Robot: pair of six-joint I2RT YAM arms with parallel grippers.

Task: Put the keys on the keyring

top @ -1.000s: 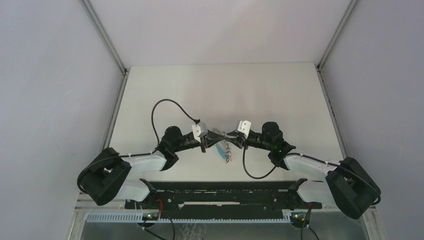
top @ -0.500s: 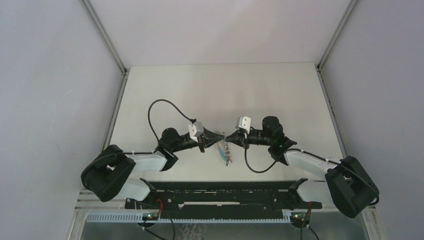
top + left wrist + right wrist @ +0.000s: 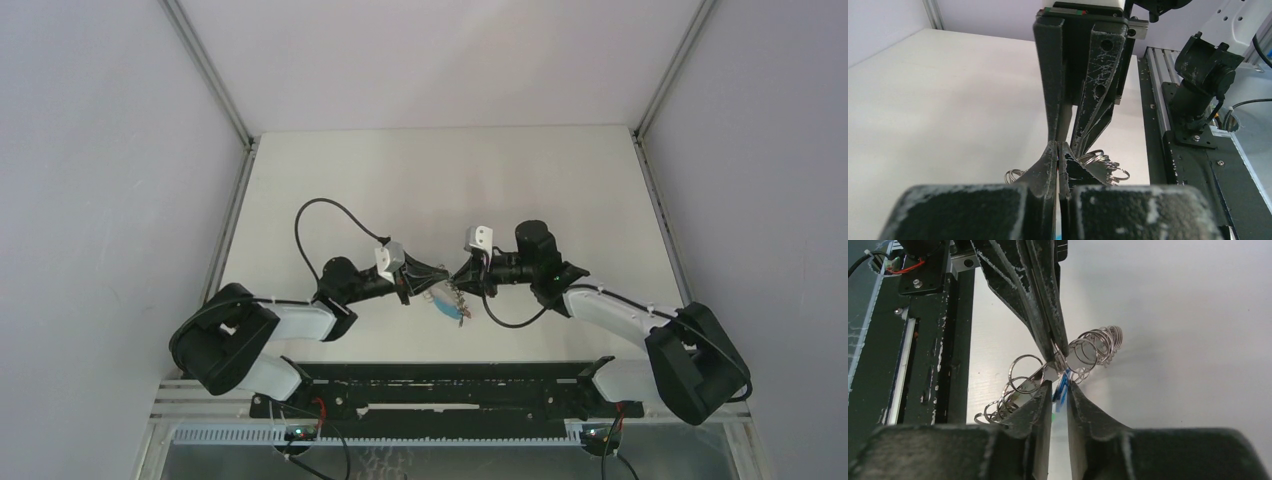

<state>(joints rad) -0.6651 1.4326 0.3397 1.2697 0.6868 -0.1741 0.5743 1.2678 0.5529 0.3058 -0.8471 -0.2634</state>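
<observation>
The dark-blue key is at my right gripper and the ring is in my left gripper, so next my right gripper takes the ring [image 3: 1060,361] before my left gripper opens.
The keyring [image 3: 451,301] hangs as a bunch of silver rings and keys with cyan bits between both grippers, just above the white table [image 3: 450,170]. My left gripper [image 3: 417,277] is shut on it; in the left wrist view the tips [image 3: 1059,146] press together, with rings [image 3: 1104,163] fanning out on both sides. My right gripper [image 3: 459,276] meets it tip to tip. In the right wrist view the right gripper [image 3: 1060,386] stands open by a narrow gap, and a dark-blue key [image 3: 1061,391] shows in that gap. Whether the pads touch the key I cannot tell.
A black rail [image 3: 440,385] with the arm bases runs along the near table edge and shows in the left wrist view [image 3: 1193,150]. A black cable [image 3: 312,215] loops up behind the left wrist, and another [image 3: 515,322] sags under the right wrist. Grey walls enclose the table.
The right wrist has swung left and a little farther back, closing in on the left gripper. The left arm has drawn slightly to the left. The keyring bunch stays between them.
</observation>
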